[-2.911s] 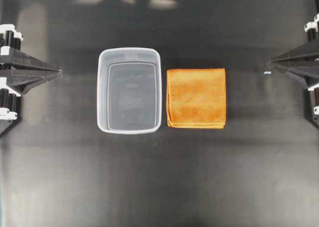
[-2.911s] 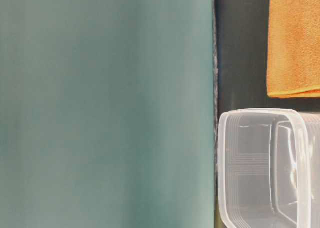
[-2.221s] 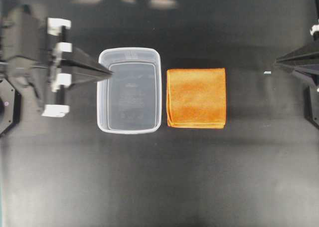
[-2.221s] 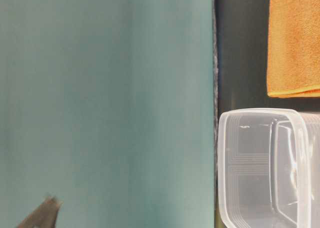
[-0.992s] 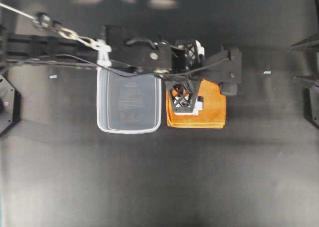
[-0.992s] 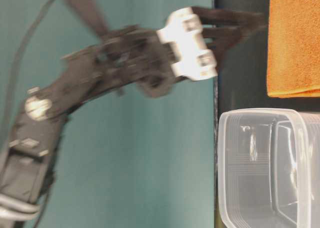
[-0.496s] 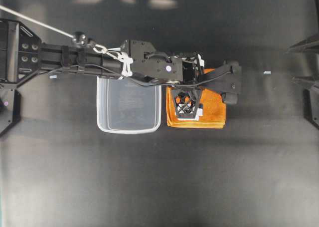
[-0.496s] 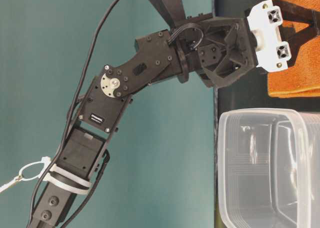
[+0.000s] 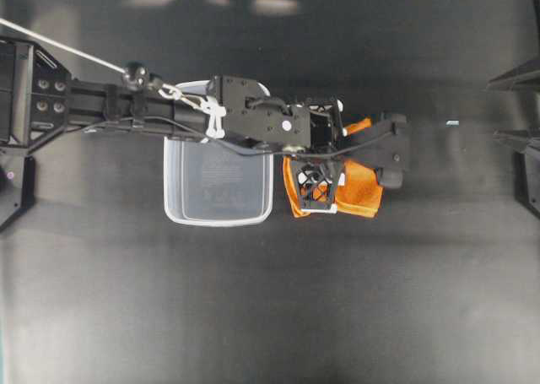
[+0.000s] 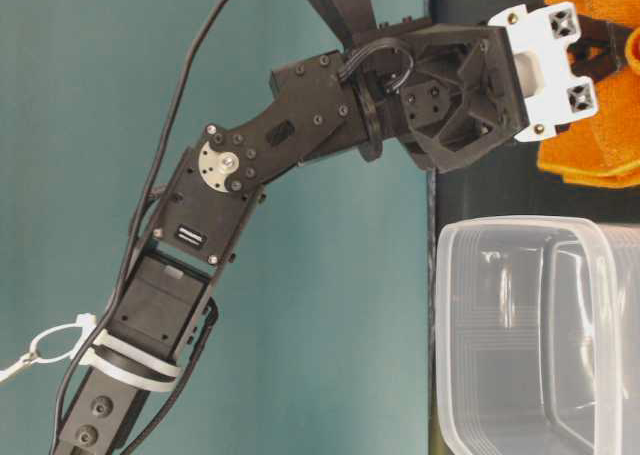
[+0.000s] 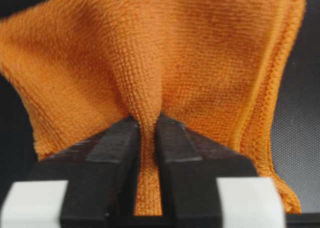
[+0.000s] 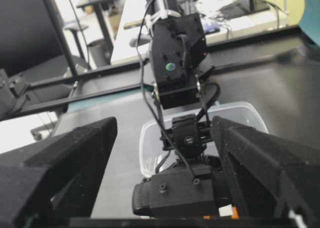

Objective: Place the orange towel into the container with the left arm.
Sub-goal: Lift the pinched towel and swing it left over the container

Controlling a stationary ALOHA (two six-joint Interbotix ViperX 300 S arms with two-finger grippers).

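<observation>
My left gripper needs to let the orange towel drop from above onto the container's clear bottom (image 9: 223, 154).
The orange towel (image 9: 364, 195) is bunched and no longer flat, just right of the container (image 9: 173, 181). My left gripper (image 9: 325, 163) reaches over the container's far rim and is shut on a pinched ridge in the middle of the towel (image 11: 200, 52); the left wrist view shows the fold squeezed between the black jaws of the left gripper (image 11: 148, 122). In the table-level view the towel (image 10: 600, 155) lies crumpled on the table, pinched by the fingers, behind the clear container (image 10: 540, 335). My right gripper (image 12: 164, 125) is open and empty at the overhead view's right edge (image 9: 498, 105).
The left arm's black links and white cable (image 9: 101, 105) stretch over the container's far edge. A small white speck (image 9: 452, 123) lies on the black table near the right gripper.
The left gripper, which was lowered open over the flat towel, has shut on its middle. The towel has bunched up and its edges have pulled inward and risen.
</observation>
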